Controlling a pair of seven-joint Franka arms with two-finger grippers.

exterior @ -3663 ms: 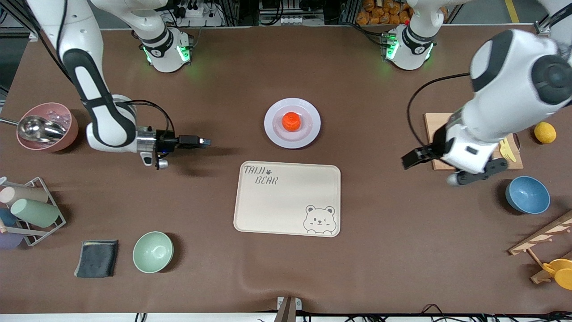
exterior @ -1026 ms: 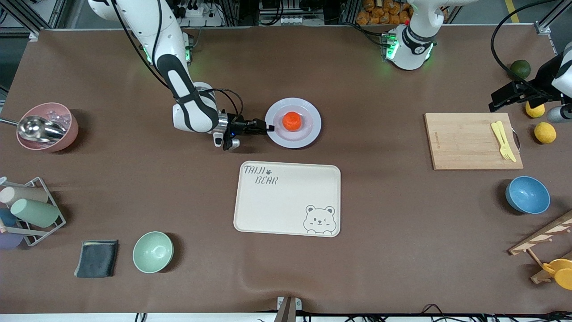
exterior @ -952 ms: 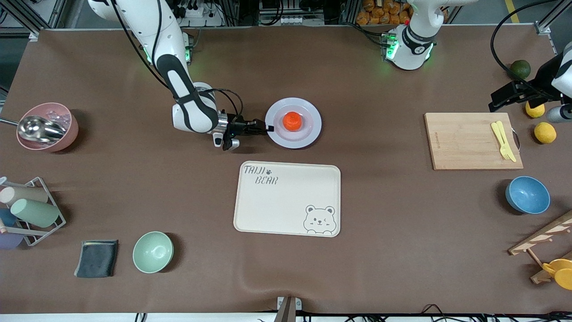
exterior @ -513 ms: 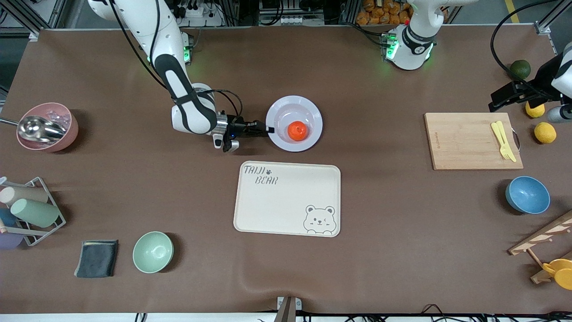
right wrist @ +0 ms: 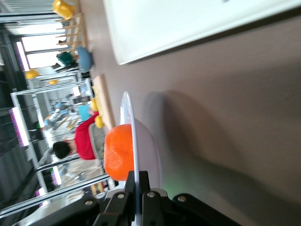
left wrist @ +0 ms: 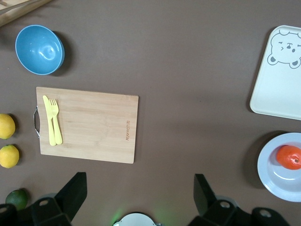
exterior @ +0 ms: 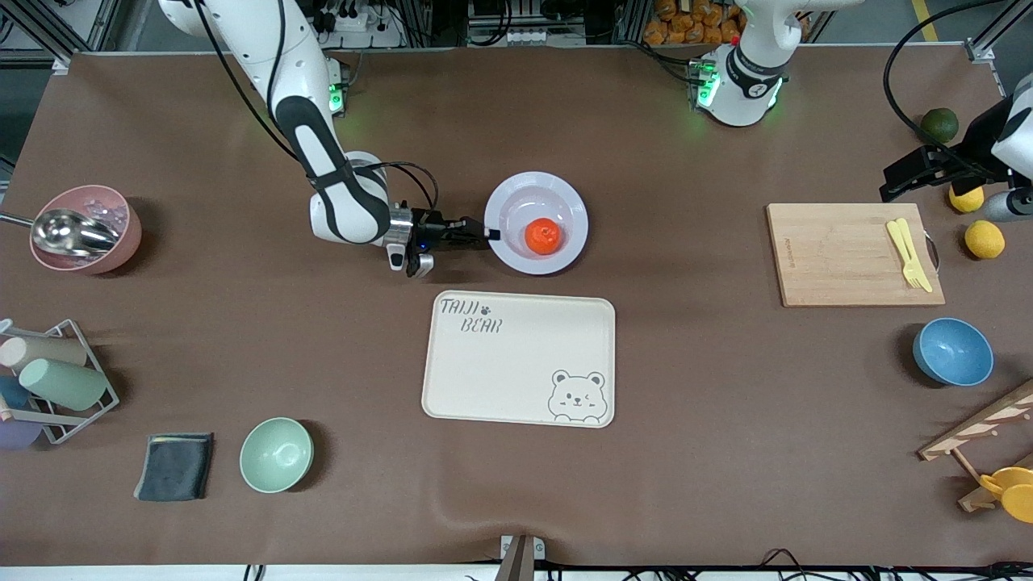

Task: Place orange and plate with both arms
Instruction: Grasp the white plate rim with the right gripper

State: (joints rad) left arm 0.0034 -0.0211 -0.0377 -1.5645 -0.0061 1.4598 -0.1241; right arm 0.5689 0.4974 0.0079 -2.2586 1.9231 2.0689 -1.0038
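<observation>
The pale lavender plate, now tilted at the table's middle, will be let go by my right gripper on the cream tray [exterior: 510, 353], in between the writing and the bear.
The pale lavender plate [exterior: 516, 202] is at the table's middle, just farther from the front camera than the tray. My right gripper [exterior: 489, 234] is shut on its rim at the right arm's end and holds it tilted. The orange [exterior: 543, 236] sits in the plate's sunken centre, at the side nearer the front camera. In the right wrist view the rim [right wrist: 129, 127] runs between my right gripper's [right wrist: 139, 186] shut fingers, with the orange [right wrist: 117, 151] beside it. My left gripper [exterior: 916, 173] is open and empty above the table by the lemons. It shows in the left wrist view [left wrist: 138, 195], with the plate [left wrist: 275, 183] and orange [left wrist: 289, 157] far off.
A cream bear tray [exterior: 518, 359] lies nearer the front camera than the plate. A wooden board [exterior: 839, 254] with a yellow fork, a blue bowl [exterior: 952, 351], lemons [exterior: 984, 239] and a green fruit [exterior: 939, 123] are at the left arm's end. A mint bowl [exterior: 276, 454] and pink bowl [exterior: 85, 228] are at the right arm's end.
My right gripper reached the plate and shut on its rim. The plate has since tipped and shifted slightly toward the left arm's end. The orange rolled toward the front camera. The left arm swung away from the board.
</observation>
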